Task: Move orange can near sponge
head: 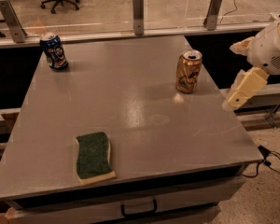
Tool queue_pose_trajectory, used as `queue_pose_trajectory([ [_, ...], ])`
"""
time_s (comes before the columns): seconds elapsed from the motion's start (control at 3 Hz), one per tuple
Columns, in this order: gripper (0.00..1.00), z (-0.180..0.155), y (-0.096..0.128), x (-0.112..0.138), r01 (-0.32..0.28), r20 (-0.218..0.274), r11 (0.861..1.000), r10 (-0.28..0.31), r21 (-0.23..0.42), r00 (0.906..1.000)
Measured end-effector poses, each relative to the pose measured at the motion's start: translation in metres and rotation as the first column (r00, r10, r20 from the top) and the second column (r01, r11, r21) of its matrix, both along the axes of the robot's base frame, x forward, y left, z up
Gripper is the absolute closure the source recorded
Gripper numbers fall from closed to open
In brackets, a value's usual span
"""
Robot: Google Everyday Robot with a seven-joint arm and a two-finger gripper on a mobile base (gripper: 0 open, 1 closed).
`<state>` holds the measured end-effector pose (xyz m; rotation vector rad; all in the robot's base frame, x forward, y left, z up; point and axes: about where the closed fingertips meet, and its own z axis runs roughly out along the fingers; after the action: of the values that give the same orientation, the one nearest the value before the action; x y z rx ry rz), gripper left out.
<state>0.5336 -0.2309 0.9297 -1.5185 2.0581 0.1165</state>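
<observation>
I will next close my gripper around the orange can's middle (188, 73), below the silver top.
The orange can (188, 72) stands upright on the right side of the grey table (140, 111), toward the back, with its silver top and opening showing. The sponge (93, 156), dark green on top with a pale base, lies flat near the table's front left. My gripper (237, 97) hangs off the table's right edge, to the right of the orange can and slightly nearer the front. It is apart from the can and holds nothing I can see.
A dark blue can (54, 51) stands at the table's back left corner. A low glass barrier on metal posts (138, 6) runs along the back edge. A drawer handle (139, 208) sits below the front edge. Cables (270, 157) lie on the floor at right.
</observation>
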Motion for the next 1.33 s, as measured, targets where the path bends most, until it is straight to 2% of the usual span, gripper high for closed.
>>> queue_pose_trajectory([
  [0.33, 0.0, -0.017, 0.018, 0.036, -0.02, 0.027, 0.993, 0.017, 0.113, 0.9995],
  [0.67, 0.0, -0.03, 0.036, 0.068, -0.041, 0.06, 0.977, 0.029, 0.209, 0.9977],
  [1.0, 0.0, -0.04, 0.05, 0.098, -0.052, 0.082, 0.954, 0.029, 0.295, 0.9962],
  [1.33, 0.19, -0.053, 0.059, 0.121, -0.04, 0.069, 0.927, 0.015, 0.372, 0.9975],
])
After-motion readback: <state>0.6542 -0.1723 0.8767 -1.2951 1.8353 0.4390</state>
